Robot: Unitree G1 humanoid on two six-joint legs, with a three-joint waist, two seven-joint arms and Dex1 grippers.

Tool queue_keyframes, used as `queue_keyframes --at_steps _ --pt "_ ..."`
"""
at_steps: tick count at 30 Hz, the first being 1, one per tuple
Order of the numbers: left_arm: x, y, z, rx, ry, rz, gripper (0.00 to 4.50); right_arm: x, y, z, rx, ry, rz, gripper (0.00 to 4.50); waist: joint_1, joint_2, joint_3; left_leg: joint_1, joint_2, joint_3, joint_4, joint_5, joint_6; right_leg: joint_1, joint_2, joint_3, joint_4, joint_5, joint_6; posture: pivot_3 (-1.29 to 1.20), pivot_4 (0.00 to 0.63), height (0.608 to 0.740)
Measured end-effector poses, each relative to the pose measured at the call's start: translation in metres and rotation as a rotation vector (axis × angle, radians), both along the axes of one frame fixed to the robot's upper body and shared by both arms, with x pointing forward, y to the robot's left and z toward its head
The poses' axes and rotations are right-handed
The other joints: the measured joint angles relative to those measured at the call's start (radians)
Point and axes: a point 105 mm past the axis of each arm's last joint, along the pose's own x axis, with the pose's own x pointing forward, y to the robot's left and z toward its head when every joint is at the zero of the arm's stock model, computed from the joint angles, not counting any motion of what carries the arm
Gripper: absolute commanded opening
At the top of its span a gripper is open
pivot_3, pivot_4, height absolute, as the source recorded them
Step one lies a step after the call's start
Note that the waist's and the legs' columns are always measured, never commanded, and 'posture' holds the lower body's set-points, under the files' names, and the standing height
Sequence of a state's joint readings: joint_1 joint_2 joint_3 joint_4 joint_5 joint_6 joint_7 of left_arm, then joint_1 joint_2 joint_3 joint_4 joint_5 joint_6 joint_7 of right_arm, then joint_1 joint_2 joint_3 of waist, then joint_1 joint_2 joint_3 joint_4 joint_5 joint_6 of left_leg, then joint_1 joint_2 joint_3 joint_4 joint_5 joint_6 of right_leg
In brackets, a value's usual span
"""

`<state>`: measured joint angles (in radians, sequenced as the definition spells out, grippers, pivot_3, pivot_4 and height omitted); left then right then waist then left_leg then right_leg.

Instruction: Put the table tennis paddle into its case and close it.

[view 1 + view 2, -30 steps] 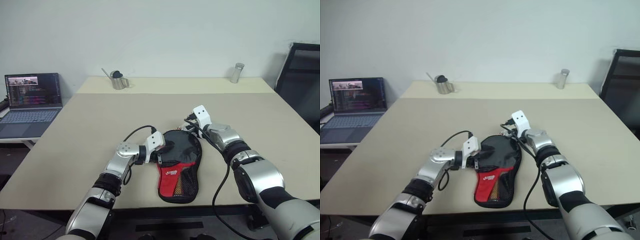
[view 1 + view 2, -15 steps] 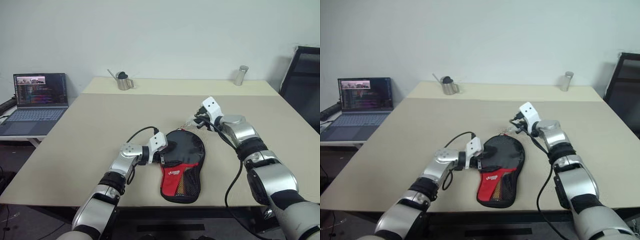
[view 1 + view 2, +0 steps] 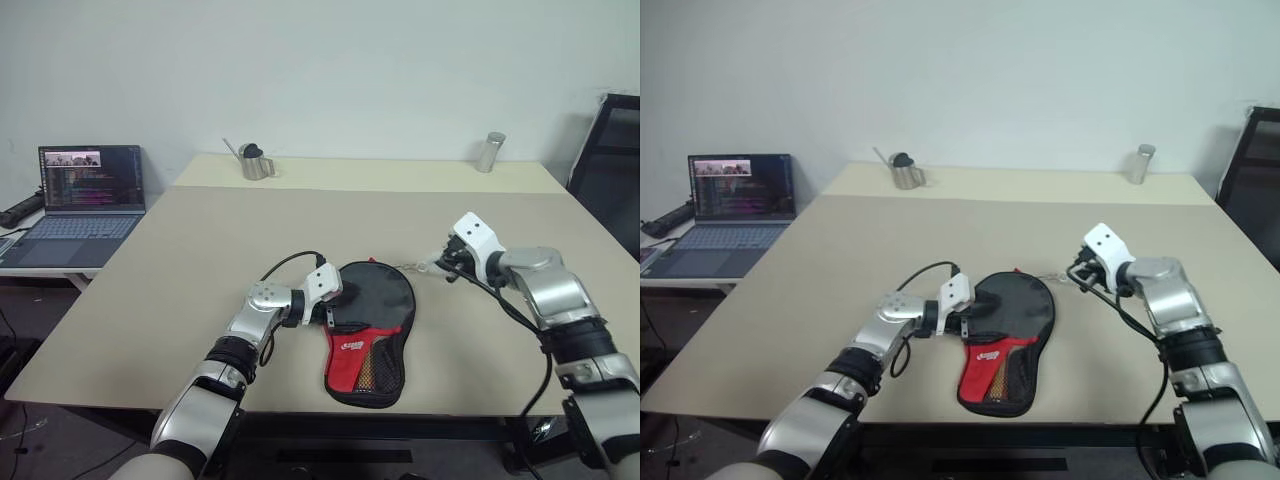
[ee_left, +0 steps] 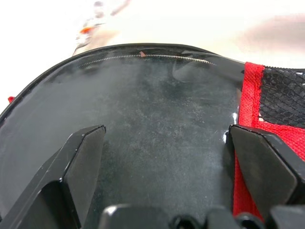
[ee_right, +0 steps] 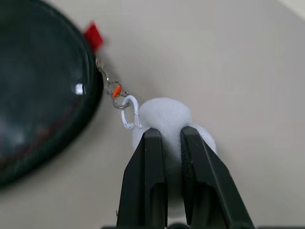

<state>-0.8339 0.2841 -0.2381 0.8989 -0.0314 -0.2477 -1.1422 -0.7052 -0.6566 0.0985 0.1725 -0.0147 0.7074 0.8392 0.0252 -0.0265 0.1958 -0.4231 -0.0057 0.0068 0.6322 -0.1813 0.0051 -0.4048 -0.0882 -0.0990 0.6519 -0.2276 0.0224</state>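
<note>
Next, my right gripper lets go of the white pompom just past the table's near edge (image 3: pixel 395 436), next to the red mesh pocket.
The case (image 3: pixel 370 320) lies flat on the table, its round black part toward the far side and its red mesh pocket (image 3: pixel 362 362) toward me. The zip edge (image 4: pixel 143 56) runs along the round part's rim. My left gripper (image 3: pixel 335 300) is open, its fingers (image 4: pixel 81 162) spread wide over the black fabric. A thin chain (image 5: pixel 112 88) leads from the zip's pull on the case's rim to a white pompom (image 5: pixel 164 114). My right gripper (image 5: pixel 171 134) is shut on that pompom, to the right of the case. The table tennis paddle is hidden.
An open laptop (image 3: pixel 85 195) sits on a side desk at the left. A small metal pitcher (image 3: pixel 252 163) and a metal cylinder (image 3: pixel 489 152) stand at the table's far edge. A black chair (image 3: pixel 610 150) is at the right.
My right gripper has swung from the case's top edge out to the right and toward me, with the pompom and chain trailing. The left gripper has stayed on the case. The camera has shifted.
</note>
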Motion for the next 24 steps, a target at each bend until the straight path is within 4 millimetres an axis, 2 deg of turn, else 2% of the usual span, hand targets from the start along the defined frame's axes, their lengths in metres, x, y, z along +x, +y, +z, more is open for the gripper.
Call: queue_keyframes --at_steps 5,10,14,24 --pt "0.000 -0.001 -0.002 0.007 0.006 -0.006 4.50 -0.050 -0.002 -0.010 -0.010 0.119 0.054 0.04 0.001 0.005 -0.007 -0.002 0.000 -0.002 -0.002 0.000 0.000 0.001 0.000 -0.002 -0.005 0.001 0.001 0.00 0.150 0.740" --pt "0.001 0.000 -0.003 0.015 0.010 -0.004 4.50 -0.106 0.022 -0.023 0.041 0.271 0.155 0.04 0.000 0.006 -0.009 -0.002 0.001 -0.003 -0.002 -0.001 0.000 0.001 -0.001 -0.003 -0.007 0.001 0.001 0.00 0.150 0.740" --pt "0.001 -0.002 -0.003 0.018 0.007 -0.008 4.50 -0.144 0.041 -0.029 0.047 0.358 0.249 0.04 0.000 0.005 -0.011 -0.002 0.001 -0.004 -0.002 -0.005 -0.006 0.002 -0.001 -0.004 -0.008 0.001 0.001 0.00 0.150 0.740" --pt "0.002 -0.004 -0.003 0.027 0.005 -0.012 4.50 -0.203 0.059 -0.038 0.067 0.539 0.420 0.04 0.001 0.004 -0.012 -0.001 0.001 -0.004 -0.001 -0.005 -0.006 0.004 -0.003 -0.006 -0.011 -0.001 -0.001 0.00 0.150 0.740"
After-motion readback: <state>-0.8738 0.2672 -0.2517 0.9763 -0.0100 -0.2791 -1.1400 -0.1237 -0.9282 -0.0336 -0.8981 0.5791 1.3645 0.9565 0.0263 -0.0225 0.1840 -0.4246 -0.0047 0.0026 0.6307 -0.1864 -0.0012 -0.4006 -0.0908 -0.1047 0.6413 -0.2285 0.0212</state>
